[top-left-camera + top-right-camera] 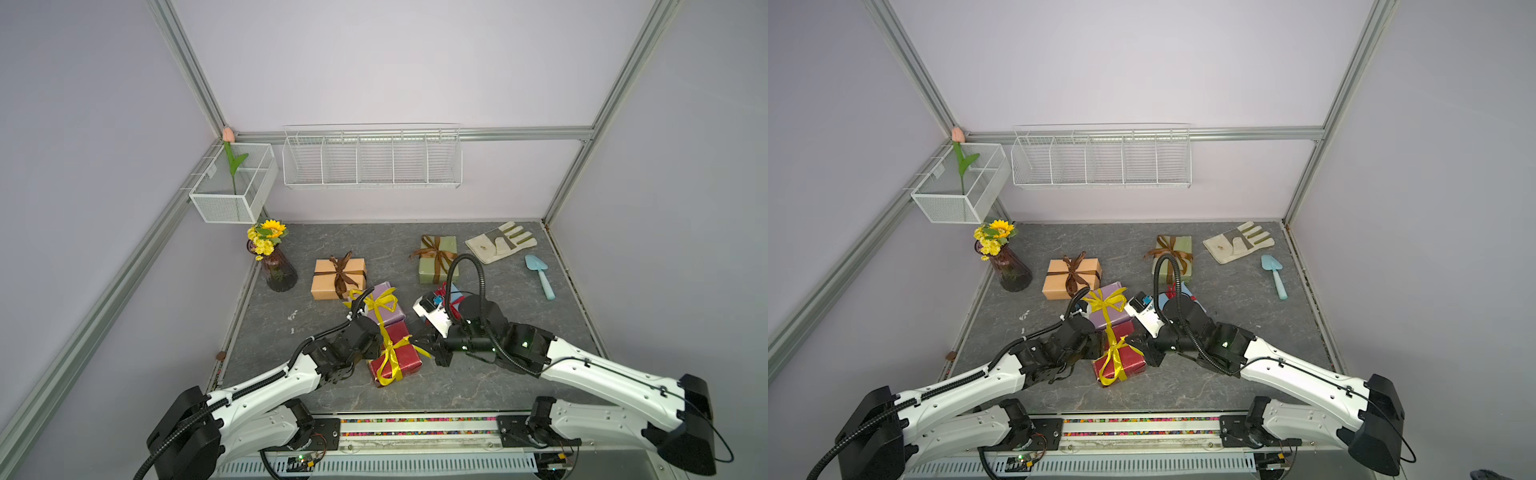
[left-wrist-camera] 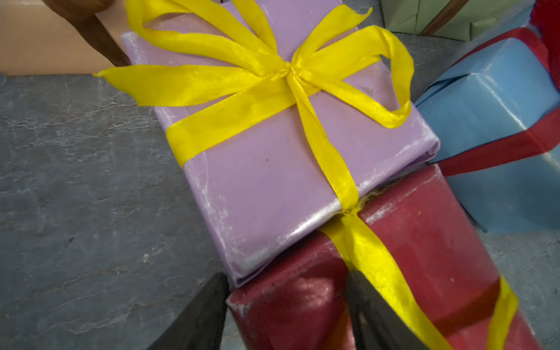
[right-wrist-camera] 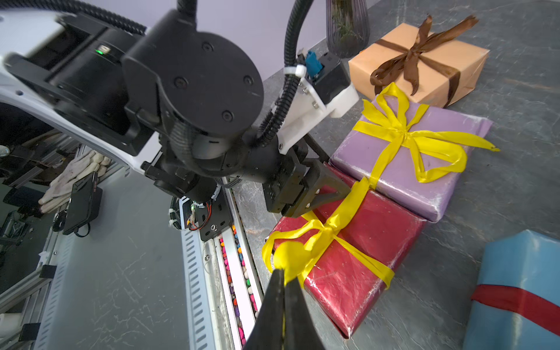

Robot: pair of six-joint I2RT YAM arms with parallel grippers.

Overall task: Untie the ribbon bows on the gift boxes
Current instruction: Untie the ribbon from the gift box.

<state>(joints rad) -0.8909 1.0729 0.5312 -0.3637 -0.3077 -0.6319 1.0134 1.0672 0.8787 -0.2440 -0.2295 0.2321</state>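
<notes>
Next, I let go of the tail with my right gripper in the gap (image 1: 412, 310) (image 3: 466, 233) between the lilac box and the light blue box.
The red gift box (image 1: 399, 359) lies at the front of the table, touching the lilac gift box (image 1: 388, 311); each carries a yellow ribbon bow. My left gripper (image 2: 288, 315) straddles the red box's far corner, fingers (image 3: 330, 188) against it. My right gripper (image 3: 284, 272) is shut on a tail of the red box's bow (image 3: 324, 230). The lilac box's bow (image 2: 288, 69) is tied with full loops. The tan-orange box (image 1: 338, 278) and olive box (image 1: 438, 257) have tied brown bows. The light blue box (image 2: 500, 106) has a red ribbon and sits largely behind my right wrist in both top views.
A glass vase of yellow flowers (image 1: 276, 266) stands at the back left. A work glove (image 1: 498, 243) and a blue trowel (image 1: 540, 274) lie at the back right. Two white wire baskets (image 1: 372, 160) (image 1: 235, 183) hang on the walls.
</notes>
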